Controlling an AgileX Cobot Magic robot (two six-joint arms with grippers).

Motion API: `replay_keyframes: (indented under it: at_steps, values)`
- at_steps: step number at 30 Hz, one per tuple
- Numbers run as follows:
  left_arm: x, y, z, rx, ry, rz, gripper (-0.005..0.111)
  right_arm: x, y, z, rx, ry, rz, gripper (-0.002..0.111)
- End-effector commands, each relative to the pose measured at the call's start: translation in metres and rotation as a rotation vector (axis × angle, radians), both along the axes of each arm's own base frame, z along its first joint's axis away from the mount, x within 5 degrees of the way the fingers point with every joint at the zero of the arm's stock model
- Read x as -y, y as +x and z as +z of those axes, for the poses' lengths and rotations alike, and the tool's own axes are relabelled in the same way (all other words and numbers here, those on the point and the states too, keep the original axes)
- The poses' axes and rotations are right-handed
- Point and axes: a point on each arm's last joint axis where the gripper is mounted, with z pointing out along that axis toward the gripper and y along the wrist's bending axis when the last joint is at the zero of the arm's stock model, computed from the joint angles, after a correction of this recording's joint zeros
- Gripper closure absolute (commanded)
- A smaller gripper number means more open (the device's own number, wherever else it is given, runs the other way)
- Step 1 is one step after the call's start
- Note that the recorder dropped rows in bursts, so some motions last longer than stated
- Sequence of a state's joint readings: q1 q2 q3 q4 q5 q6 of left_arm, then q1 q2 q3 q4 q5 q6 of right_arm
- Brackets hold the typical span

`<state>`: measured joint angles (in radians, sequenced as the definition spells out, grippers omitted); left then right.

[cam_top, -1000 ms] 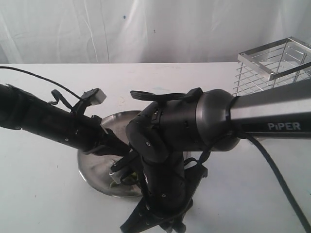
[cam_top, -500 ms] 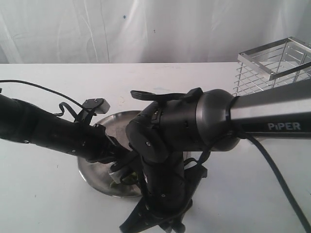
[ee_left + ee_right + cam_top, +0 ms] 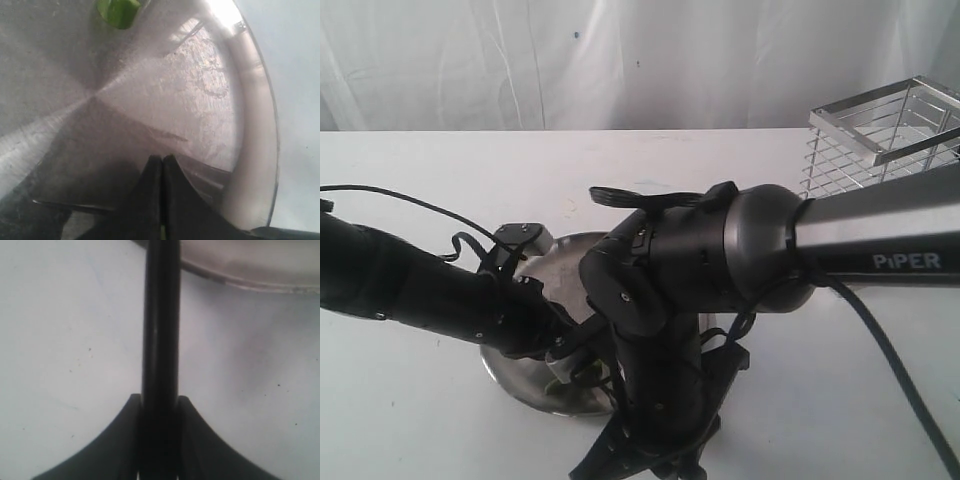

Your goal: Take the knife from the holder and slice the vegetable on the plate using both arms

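My right gripper has the knife. It will put the knife down across the middle of the steel plate (image 3: 615,325).
The steel plate (image 3: 515,372) lies at the middle of the table, mostly covered by both arms. In the left wrist view a green chunk of the vegetable (image 3: 118,10) rests on the plate (image 3: 252,125), well ahead of my left gripper (image 3: 162,158). That gripper is shut, tips low over the dish, with a faint green sliver deep in the seam between its fingers. My right gripper (image 3: 160,401) is shut on the black handle of the knife (image 3: 160,315), which points toward the plate's rim (image 3: 250,276) over bare table. The wire holder (image 3: 880,130) stands at the back right.
The thick right arm marked PiPER (image 3: 880,240) reaches in from the right and hangs down in front of the plate, hiding its near side. The left arm (image 3: 410,290) crosses from the left, with a cable (image 3: 410,200) trailing. White table and a white curtain surround everything.
The left arm has swung lower and nearer over the plate, its wrist camera dropping toward the dish. The right arm with the knife has barely moved.
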<state>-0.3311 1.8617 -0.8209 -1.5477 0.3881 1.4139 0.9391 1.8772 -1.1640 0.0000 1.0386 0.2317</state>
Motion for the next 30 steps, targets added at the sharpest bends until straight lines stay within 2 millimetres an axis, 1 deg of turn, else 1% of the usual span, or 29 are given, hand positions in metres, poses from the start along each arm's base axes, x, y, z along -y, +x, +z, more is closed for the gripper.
replay_keyframes:
  at_steps: [1,6,9,12,19,22,26,30]
  values:
    - [0.002,-0.020,-0.019,-0.078,0.078,-0.025,0.107,0.005,-0.001,0.003,-0.010,-0.032,-0.003,0.108]
    - [-0.003,-0.030,-0.027,-0.153,0.112,0.003,0.107,0.009,-0.004,0.004,-0.046,-0.080,0.029,0.108]
    - [-0.004,-0.034,-0.027,-0.182,0.116,-0.010,0.107,0.012,-0.005,0.005,-0.071,-0.104,0.065,0.108]
    - [-0.002,-0.035,-0.027,-0.191,0.103,-0.025,0.107,0.016,-0.007,0.005,-0.098,-0.147,0.079,0.108]
    - [-0.002,-0.034,-0.025,-0.184,0.100,-0.027,0.107,0.016,-0.007,0.005,-0.094,-0.150,0.100,0.108]
    - [0.003,-0.027,-0.012,-0.146,0.064,-0.042,0.107,0.016,-0.007,0.005,-0.093,-0.152,0.114,0.108]
    - [0.006,-0.015,0.022,-0.017,0.030,-0.062,0.107,0.018,-0.005,0.006,-0.074,-0.167,0.128,0.108]
    - [-0.003,-0.005,0.056,0.107,0.013,-0.013,0.107,0.018,-0.004,0.006,-0.073,-0.168,0.129,0.108]
